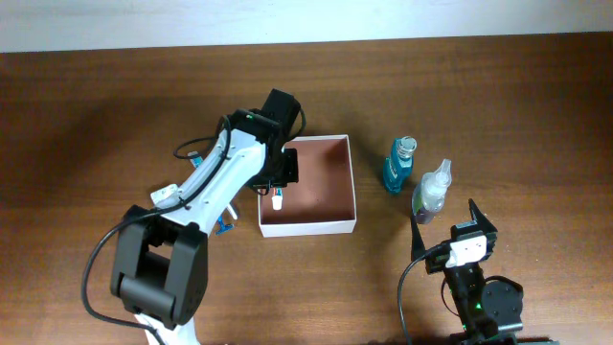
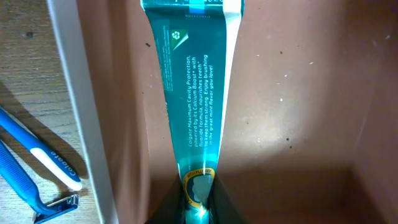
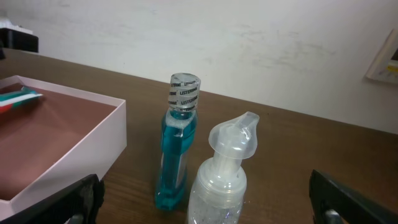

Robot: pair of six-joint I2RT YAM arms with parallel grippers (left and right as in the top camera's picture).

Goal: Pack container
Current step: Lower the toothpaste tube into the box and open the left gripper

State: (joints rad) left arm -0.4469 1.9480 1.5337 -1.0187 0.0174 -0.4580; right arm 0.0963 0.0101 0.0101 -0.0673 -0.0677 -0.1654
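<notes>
Next, my left gripper releases the teal toothpaste tube on the bottom of the reddish-brown box, along the box's side (image 1: pixel 275 192) (image 2: pixel 171 118) nearest the toothbrush.
The container (image 1: pixel 335 226), a shallow square box with white walls (image 2: pixel 74 93) and a reddish-brown floor, sits mid-table. My left gripper (image 1: pixel 278 187) reaches over its left side and is shut on a teal toothpaste tube (image 2: pixel 196 93). In the left wrist view the tube runs from the gripper (image 2: pixel 198 208) out over the box floor. My right gripper (image 1: pixel 450 222) stands open at the front right. A clear pump bottle (image 3: pixel 224 168) stands just ahead of its fingers (image 3: pixel 81 199), untouched. A blue mouthwash bottle (image 3: pixel 176 149) stands just beyond. The tube's tip (image 3: pixel 18 99) shows above the box.
A blue and white toothbrush (image 2: pixel 43 155) and a blue razor (image 2: pixel 25 186) lie on the wood just outside the box's left wall. The two bottles (image 1: pixel 399 165) (image 1: pixel 431 190) stand right of the box. A pale wall runs behind the table.
</notes>
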